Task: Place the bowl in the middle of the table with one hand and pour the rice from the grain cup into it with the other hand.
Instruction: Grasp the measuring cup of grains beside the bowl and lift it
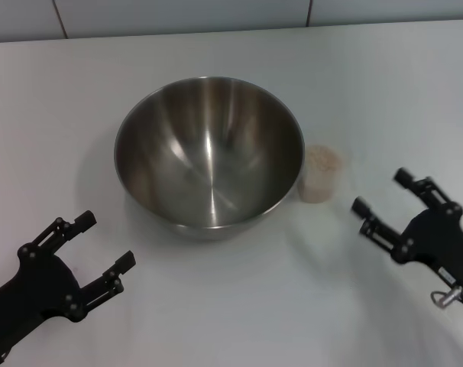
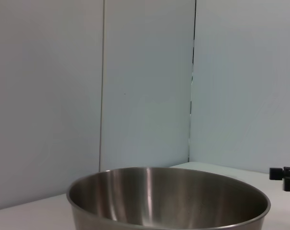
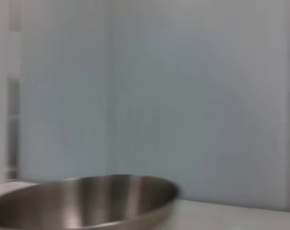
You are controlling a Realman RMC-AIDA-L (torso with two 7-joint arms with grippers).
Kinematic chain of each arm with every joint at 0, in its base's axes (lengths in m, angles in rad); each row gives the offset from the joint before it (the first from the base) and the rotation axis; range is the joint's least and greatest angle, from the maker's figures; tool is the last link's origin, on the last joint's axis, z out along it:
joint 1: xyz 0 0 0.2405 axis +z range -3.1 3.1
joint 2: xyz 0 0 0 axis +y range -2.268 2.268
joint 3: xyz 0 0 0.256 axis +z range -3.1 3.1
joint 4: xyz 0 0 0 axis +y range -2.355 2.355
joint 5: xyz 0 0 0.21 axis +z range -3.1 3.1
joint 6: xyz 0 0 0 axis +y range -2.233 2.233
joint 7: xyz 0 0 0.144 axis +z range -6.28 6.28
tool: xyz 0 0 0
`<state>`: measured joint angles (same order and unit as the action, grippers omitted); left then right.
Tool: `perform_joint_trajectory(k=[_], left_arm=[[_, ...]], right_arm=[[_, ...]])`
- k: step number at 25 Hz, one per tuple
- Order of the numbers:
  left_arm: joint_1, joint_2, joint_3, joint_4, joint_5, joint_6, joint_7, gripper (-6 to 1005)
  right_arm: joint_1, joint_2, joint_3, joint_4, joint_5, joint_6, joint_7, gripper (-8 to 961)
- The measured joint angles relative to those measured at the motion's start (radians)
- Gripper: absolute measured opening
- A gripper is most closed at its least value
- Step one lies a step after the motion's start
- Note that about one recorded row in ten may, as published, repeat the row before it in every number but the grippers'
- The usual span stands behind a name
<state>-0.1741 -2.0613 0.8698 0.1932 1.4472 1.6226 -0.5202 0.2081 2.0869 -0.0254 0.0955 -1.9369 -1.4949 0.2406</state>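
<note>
The robot's right gripper will close on the outer side [image 1: 340, 165] of the clear grain cup, the side that faces away from the steel bowl.
The steel bowl [image 1: 208, 153] stands empty on the white table [image 1: 239, 306], near its middle. It also shows in the left wrist view [image 2: 169, 199] and the right wrist view [image 3: 87, 201]. The clear grain cup [image 1: 320, 174] stands upright just right of the bowl, close to its rim, filled with pale rice [image 1: 322, 160]. My left gripper [image 1: 108, 245] is open and empty at the front left, short of the bowl. My right gripper [image 1: 383, 191] is open and empty to the right of the cup, apart from it.
A pale panelled wall [image 1: 216, 15] runs along the table's far edge. In the left wrist view, a black fingertip of the right gripper [image 2: 284, 175] shows beyond the bowl's rim.
</note>
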Motion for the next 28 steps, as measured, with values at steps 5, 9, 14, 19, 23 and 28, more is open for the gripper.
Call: perform_joint_trajectory(k=[5,9,14,19,23,28], left_arm=[[0.000,0.001,0.000,0.000,-0.002,0.000,-0.001,827],[0.001,0.001,0.000,0.002,-0.003,0.000,-0.001,827],[0.001,0.001,0.000,0.006,-0.003,0.000,-0.001,827],[0.001,0.001,-0.002,0.004,-0.004,0.001,-0.001,827],[0.001,0.001,-0.003,0.002,-0.004,0.006,-0.002,827],[0.000,0.001,-0.004,0.002,-0.004,0.010,-0.003,827]], right_arm=[[-0.002,0.002,0.060,0.073,0.081,0.094,-0.060,799],[0.011,0.002,0.083,0.086,0.094,0.144,-0.061,797],[0.027,0.002,0.091,0.088,0.095,0.164,-0.062,794],[0.030,0.002,0.091,0.089,0.095,0.162,-0.063,791],[0.044,0.002,0.092,0.085,0.096,0.167,-0.063,789],[0.070,0.000,0.093,0.075,0.096,0.186,-0.063,787]])
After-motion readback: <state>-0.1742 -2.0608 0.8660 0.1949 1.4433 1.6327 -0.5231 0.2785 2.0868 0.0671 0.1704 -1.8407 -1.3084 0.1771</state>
